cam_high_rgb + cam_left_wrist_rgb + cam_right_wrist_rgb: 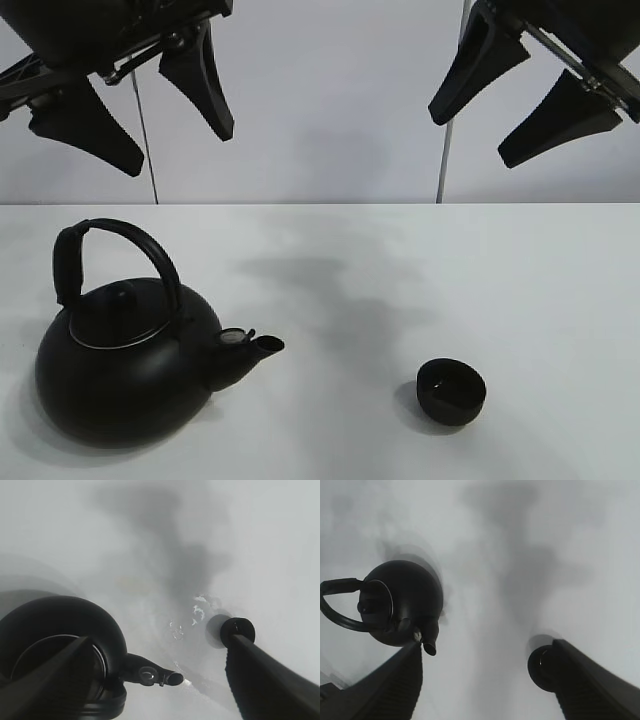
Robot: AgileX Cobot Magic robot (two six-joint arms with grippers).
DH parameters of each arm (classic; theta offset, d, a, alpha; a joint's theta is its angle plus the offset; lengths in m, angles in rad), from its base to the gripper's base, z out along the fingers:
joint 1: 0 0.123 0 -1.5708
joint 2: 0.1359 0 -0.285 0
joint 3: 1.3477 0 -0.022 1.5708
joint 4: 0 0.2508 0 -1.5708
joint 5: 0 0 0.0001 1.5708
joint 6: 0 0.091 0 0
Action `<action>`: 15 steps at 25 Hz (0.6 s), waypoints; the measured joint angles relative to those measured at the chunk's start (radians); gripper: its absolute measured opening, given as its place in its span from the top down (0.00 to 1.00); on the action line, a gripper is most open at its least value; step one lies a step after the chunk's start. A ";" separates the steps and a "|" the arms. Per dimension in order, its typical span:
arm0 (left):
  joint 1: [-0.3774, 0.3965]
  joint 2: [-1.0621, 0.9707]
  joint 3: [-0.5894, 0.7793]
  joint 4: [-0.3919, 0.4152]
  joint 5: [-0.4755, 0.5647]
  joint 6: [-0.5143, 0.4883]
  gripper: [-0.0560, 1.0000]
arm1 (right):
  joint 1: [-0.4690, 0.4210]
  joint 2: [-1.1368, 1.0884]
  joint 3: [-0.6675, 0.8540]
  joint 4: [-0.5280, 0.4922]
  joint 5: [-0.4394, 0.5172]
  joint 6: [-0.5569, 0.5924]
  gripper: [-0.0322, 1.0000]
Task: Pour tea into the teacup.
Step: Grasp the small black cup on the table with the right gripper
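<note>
The black teacup is to be picked next by my right gripper. It should go down and close around the outer sides of the black teacup (430, 404) (532, 672), with one finger on each side.
The big round black kettle (125, 365) with an arched handle stands at the front left of the white table, its spout (250, 350) pointing right. The small matte-black teacup (451, 390) stands upright at the front right, apart from the kettle. My left gripper (150, 105) hangs open high above the kettle. My right gripper (520, 100) hangs open high above the right side. Both are empty. The left wrist view shows the kettle (60, 650) and the teacup (238, 630) between its fingers (265, 680). The right wrist view shows the kettle (402, 607) and the teacup (541, 669).
The white table (400, 270) runs to a pale back wall. Two thin vertical poles (145, 140) stand behind the table. Soft arm shadows fall on the table's middle (330, 280).
</note>
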 joint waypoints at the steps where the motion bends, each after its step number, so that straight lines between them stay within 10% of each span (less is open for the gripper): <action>1: 0.000 0.000 0.000 0.000 0.000 0.000 0.44 | 0.000 0.000 0.000 0.000 -0.001 0.000 0.49; 15: 0.000 0.000 0.000 0.000 0.000 0.000 0.44 | 0.000 0.000 0.000 -0.029 0.049 -0.098 0.49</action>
